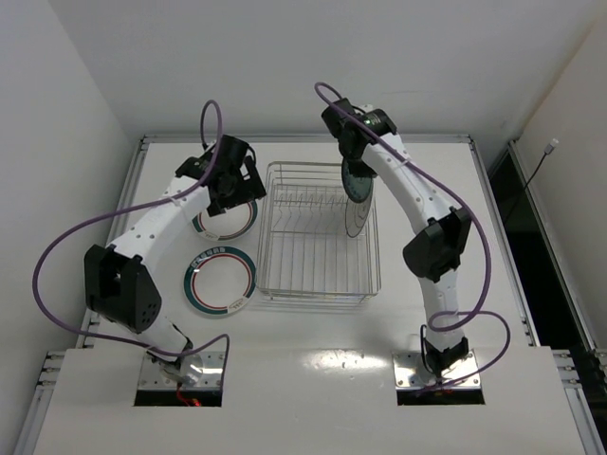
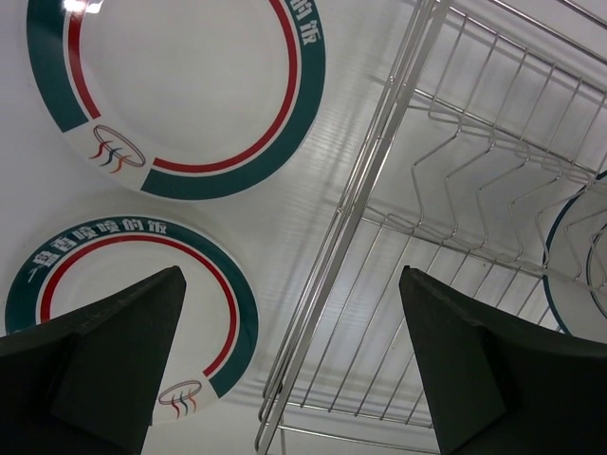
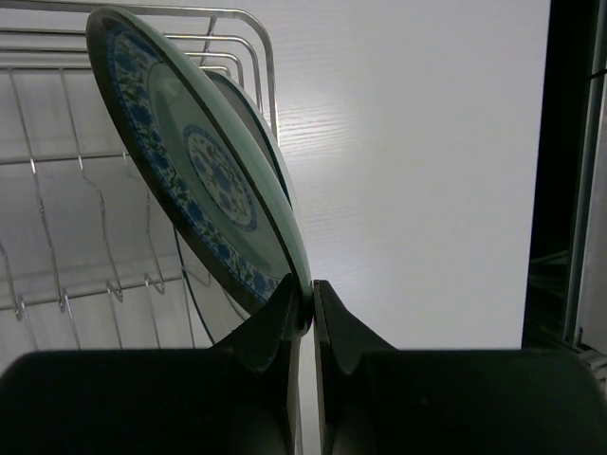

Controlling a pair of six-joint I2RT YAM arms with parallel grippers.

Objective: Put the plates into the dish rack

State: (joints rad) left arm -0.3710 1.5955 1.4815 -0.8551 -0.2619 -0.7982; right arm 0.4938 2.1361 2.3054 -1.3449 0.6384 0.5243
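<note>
The green-rimmed plate has the rack slot (image 1: 345, 212) (image 3: 159, 216) beside it. Next, I put the patterned teal plate down on edge in that slot with my right gripper.
The wire dish rack (image 1: 318, 237) stands mid-table. My right gripper (image 1: 353, 156) hovers over its right side, shut on the rim of the patterned teal plate (image 1: 358, 180), which hangs on edge. In the right wrist view the fingers (image 3: 312, 289) pinch the teal plate (image 3: 199, 161) at its lower rim. A green-rimmed plate (image 1: 357, 218) stands in the rack just beside it. My left gripper (image 1: 230, 194) is open and empty above one green-and-red-ringed plate (image 1: 228, 223), left of the rack. Another such plate (image 1: 220, 282) lies nearer. The left wrist view shows both plates (image 2: 180, 85) (image 2: 123, 275).
The rack's left rim wires (image 2: 379, 161) run between my left fingers in the left wrist view. The table's raised frame borders the back and sides (image 1: 303, 138). A dark gap lies past the table's right edge (image 1: 517, 218).
</note>
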